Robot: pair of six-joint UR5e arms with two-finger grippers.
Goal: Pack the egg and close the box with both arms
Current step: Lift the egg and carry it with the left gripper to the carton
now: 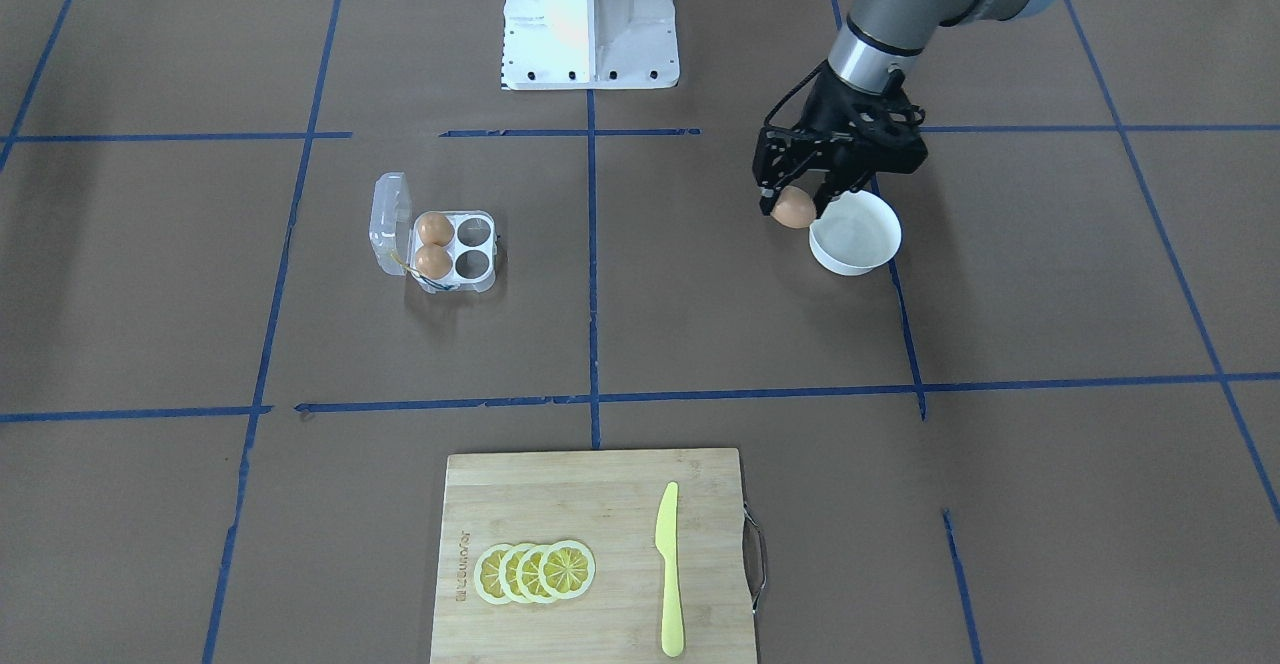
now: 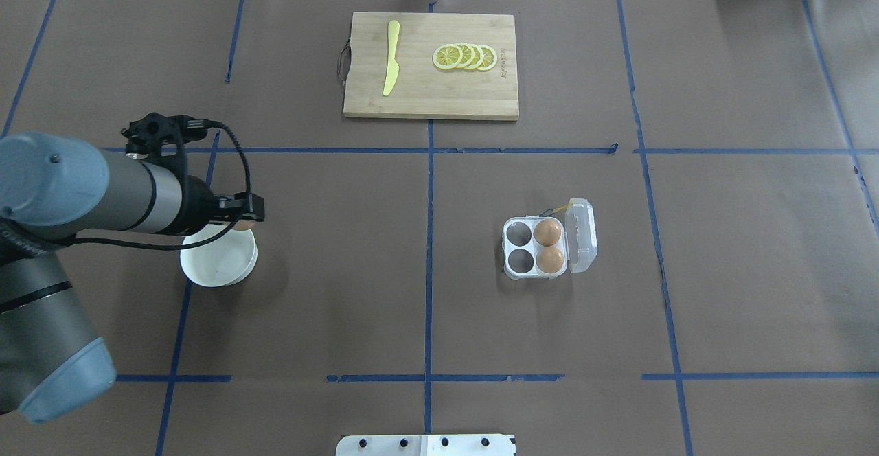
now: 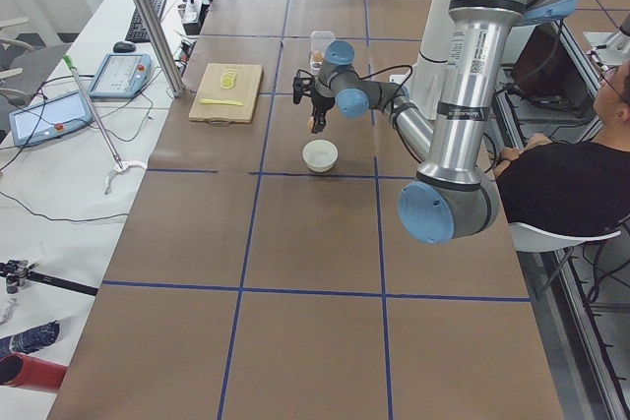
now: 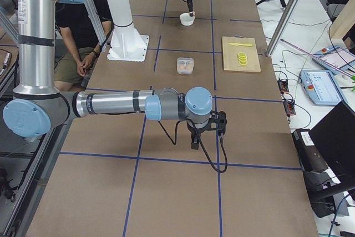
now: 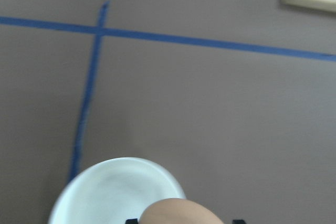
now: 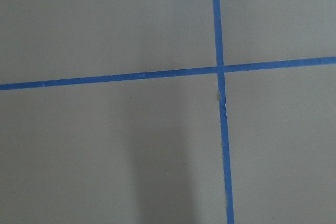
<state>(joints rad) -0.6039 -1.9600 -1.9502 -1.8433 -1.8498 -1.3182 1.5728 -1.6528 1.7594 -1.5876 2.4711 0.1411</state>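
The robot's left gripper should place the egg in the empty cup farther from the white base pedestal (image 1: pixel 474 231), inside the clear box.
My left gripper (image 1: pixel 795 206) is shut on a small orange-brown egg (image 1: pixel 792 214) and holds it above the table at the edge of the round white bowl (image 1: pixel 857 236). The egg fills the bottom of the left wrist view (image 5: pixel 178 212), with the bowl (image 5: pixel 113 192) below it. The clear box (image 1: pixel 475 234) lies open across the table, lid (image 1: pixel 390 224) folded back, with two eggs (image 1: pixel 434 229) (image 1: pixel 433 262) in the cups next to the lid and two cups empty. My right gripper (image 4: pixel 195 142) shows only in the exterior right view, high over bare table; it is open.
A wooden cutting board (image 1: pixel 590 504) with lemon slices (image 1: pixel 535 572) and a yellow knife (image 1: pixel 668 569) lies at the table's far side from the robot. The white base pedestal (image 1: pixel 588 19) stands at the robot's side. Blue tape lines cross the brown table cover.
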